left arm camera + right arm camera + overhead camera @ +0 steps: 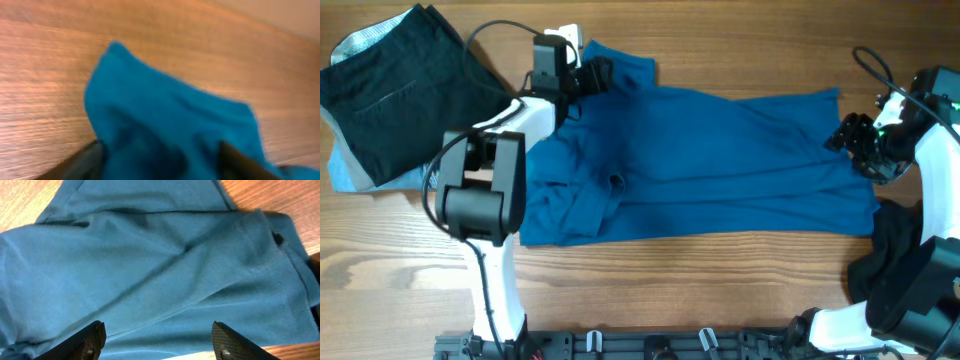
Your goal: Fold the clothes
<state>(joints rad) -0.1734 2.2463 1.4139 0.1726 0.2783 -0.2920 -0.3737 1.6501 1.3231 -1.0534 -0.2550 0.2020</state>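
Observation:
The robot's right gripper should next move to the blue shirt's far corner [834,94], at the shirt's end away from the left gripper, and close there.
A blue shirt [720,160] lies spread across the middle of the wooden table, bunched at its left side. My left gripper [592,75] is at the shirt's far left corner. In the blurred left wrist view its fingers [160,157] stand wide apart with blue cloth [165,115] between them. My right gripper [848,135] is at the shirt's right edge. In the right wrist view its fingers [160,340] are open just above the blue cloth [150,265] and hold nothing.
A folded black garment [400,85] lies on a light blue one [345,165] at the far left. A dark cloth [898,240] lies at the right by the right arm's base. Bare wood [700,290] runs along the front.

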